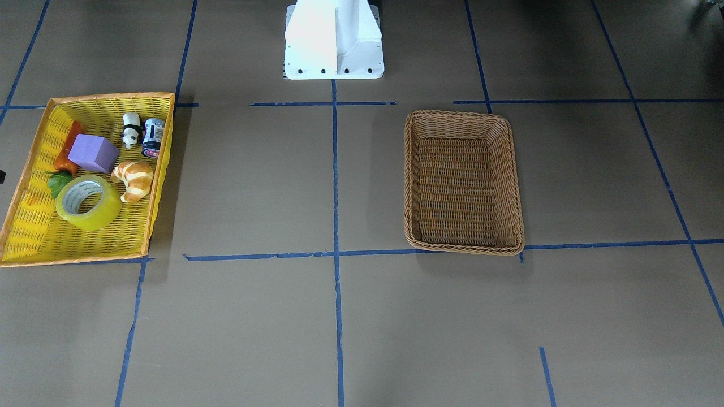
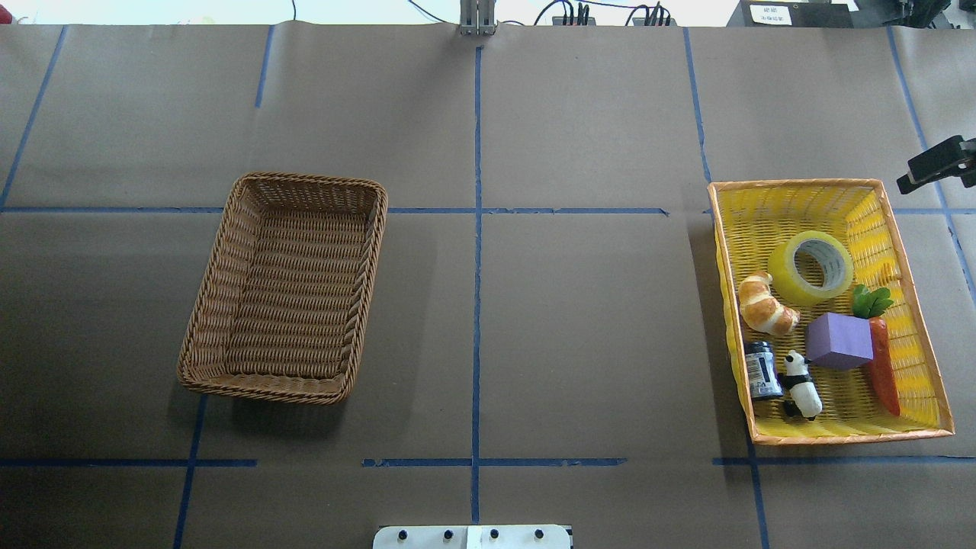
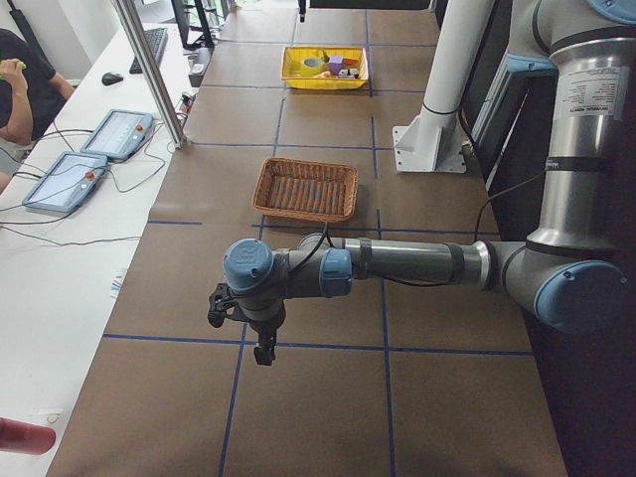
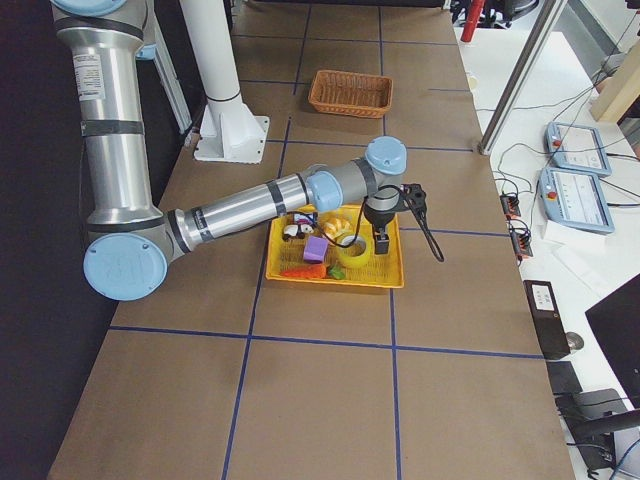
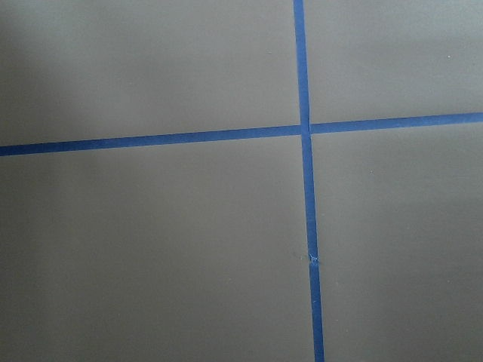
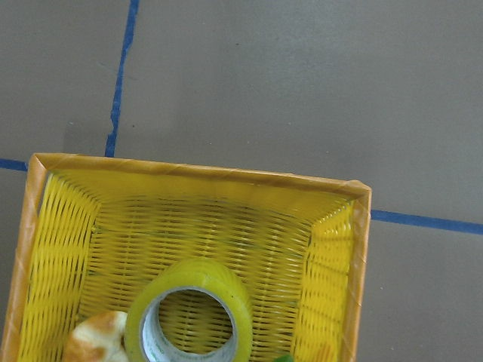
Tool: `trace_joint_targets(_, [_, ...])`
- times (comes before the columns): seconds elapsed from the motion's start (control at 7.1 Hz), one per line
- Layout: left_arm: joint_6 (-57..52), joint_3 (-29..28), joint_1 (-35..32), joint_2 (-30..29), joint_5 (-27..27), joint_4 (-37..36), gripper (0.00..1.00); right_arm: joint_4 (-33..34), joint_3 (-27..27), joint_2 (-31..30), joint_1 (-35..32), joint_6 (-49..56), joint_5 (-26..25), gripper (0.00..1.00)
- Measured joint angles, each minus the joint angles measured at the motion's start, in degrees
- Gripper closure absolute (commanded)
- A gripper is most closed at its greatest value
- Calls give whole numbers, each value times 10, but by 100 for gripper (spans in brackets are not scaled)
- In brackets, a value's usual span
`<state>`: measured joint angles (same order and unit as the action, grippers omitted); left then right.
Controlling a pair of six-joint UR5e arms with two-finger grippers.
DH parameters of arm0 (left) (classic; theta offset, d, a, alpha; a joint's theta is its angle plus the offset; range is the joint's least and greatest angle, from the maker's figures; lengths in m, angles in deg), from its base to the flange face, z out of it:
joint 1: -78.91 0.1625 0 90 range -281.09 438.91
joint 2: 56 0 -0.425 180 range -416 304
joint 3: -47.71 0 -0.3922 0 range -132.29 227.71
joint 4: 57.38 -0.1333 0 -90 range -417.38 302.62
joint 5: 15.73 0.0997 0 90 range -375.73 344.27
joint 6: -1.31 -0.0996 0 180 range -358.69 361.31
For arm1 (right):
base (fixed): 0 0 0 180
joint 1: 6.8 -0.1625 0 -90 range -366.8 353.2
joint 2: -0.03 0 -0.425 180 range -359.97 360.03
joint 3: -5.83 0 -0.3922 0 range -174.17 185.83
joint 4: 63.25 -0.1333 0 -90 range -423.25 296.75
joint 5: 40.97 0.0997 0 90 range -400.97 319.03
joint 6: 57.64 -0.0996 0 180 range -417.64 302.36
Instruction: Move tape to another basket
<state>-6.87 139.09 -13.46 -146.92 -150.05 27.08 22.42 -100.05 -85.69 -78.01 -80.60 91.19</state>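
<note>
My right gripper needs to grip the yellow tape roll's side [image 1: 64, 200] [image 6: 242, 323] facing away from the croissant, near the green top of the carrot.
The yellow tape roll [image 2: 810, 267] lies flat in the far part of the bright yellow tray basket [image 2: 797, 184]. It also shows in the front view [image 1: 87, 202] and the right wrist view [image 6: 189, 317]. The brown wicker basket [image 2: 305, 181] stands empty on the robot's left side [image 1: 458, 115]. In the right side view my right gripper [image 4: 380, 246] hangs above the tray by the tape; I cannot tell whether it is open. In the left side view my left gripper [image 3: 263, 356] hangs over bare table well short of the wicker basket [image 3: 303, 189]; I cannot tell its state.
The yellow tray also holds a croissant [image 2: 766, 305], a purple block [image 2: 839, 341], a carrot [image 2: 883, 366], a panda figure [image 2: 802, 374] and a small can [image 2: 761, 368]. Blue tape lines grid the brown table. The white robot base [image 1: 334, 39] stands between the baskets.
</note>
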Motion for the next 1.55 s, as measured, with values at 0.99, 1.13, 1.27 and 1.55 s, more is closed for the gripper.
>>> trace_joint_targets(0.99, [1, 14, 0, 2, -1, 0, 0, -170, 108, -3, 103, -127, -47, 0])
trace_joint_targets(1.13, [1, 15, 0, 2, -1, 0, 0, -172, 111, -3, 112, -128, -47, 0])
trace_joint_targets(1.27, [1, 17, 0, 2, -2, 0, 0, -173, 114, -4, 121, -128, -47, 0])
trace_joint_targets(1.55, [3, 20, 0, 2, -2, -1, 0, -173, 122, -5, 131, -127, -47, 0])
